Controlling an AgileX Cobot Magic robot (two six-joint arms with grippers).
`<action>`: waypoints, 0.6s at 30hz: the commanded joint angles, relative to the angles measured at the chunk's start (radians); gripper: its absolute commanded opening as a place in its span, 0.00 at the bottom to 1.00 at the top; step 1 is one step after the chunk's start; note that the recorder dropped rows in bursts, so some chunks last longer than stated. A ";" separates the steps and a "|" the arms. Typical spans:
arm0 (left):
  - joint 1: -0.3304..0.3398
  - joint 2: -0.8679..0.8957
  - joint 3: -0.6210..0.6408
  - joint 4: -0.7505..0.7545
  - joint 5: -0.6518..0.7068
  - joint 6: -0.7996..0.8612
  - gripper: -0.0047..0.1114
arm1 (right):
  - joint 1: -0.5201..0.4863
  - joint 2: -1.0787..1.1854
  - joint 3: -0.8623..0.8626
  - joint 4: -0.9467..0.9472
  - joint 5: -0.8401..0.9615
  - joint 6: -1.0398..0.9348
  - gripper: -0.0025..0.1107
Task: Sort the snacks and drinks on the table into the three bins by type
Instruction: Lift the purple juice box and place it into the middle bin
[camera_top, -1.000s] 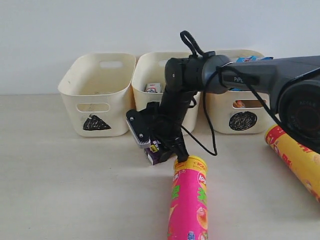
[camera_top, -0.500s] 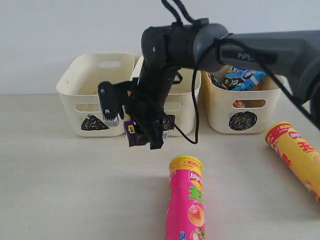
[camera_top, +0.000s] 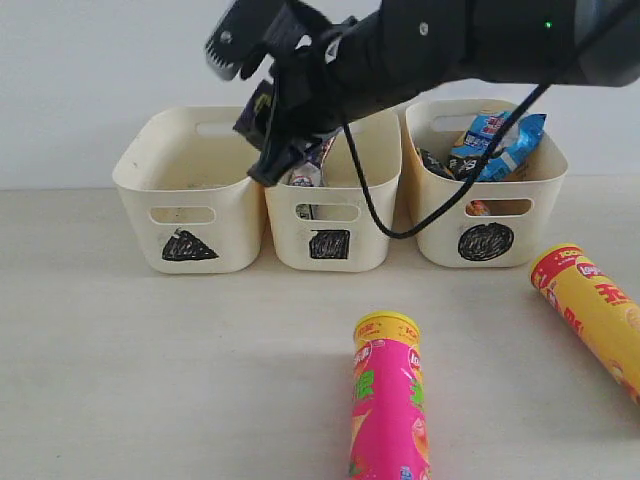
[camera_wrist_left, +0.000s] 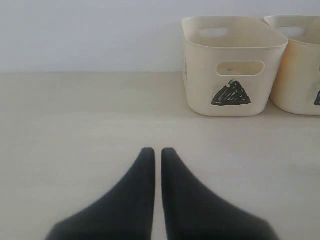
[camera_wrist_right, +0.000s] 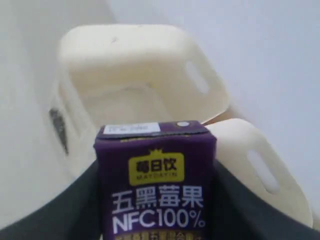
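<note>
Next, I let go of the dark purple drink carton with my right gripper in the square bin (camera_top: 337, 193) next to the blue-and-white carton.
My right gripper (camera_top: 272, 128) hangs high over the gap between the triangle bin (camera_top: 215, 215) and the square bin (camera_top: 365, 245), shut on the dark purple drink carton (camera_wrist_right: 156, 185). In the right wrist view the triangle bin (camera_wrist_right: 140, 75) lies open beyond the carton. A blue-and-white carton (camera_top: 305, 178) stands in the square bin. Crinkly bags (camera_top: 495, 140) fill the circle bin (camera_top: 530, 215). The pink chip tube (camera_top: 390, 410) and the yellow-orange tube (camera_top: 595, 310) lie on the table. My left gripper (camera_wrist_left: 157, 152) is shut and empty, low over bare table, facing the triangle bin (camera_wrist_left: 232, 70).
The three bins stand in a row against the white back wall. The right arm and its cable (camera_top: 375, 215) stretch across the square and circle bins. A neighbouring bin's rim (camera_wrist_right: 260, 170) shows beside the carton in the right wrist view.
The right gripper has lifted the purple carton from the table beside the pink tube, up and back to above the bins. The left gripper has stayed shut.
</note>
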 joint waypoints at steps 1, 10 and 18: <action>0.003 -0.004 -0.003 -0.001 -0.008 -0.006 0.08 | -0.064 0.006 0.091 0.002 -0.344 0.276 0.02; 0.003 -0.004 -0.003 -0.001 -0.006 -0.006 0.08 | -0.123 0.107 0.099 0.025 -0.585 0.453 0.02; 0.003 -0.004 -0.003 -0.001 -0.006 -0.006 0.08 | -0.216 0.214 0.048 0.054 -0.621 0.626 0.02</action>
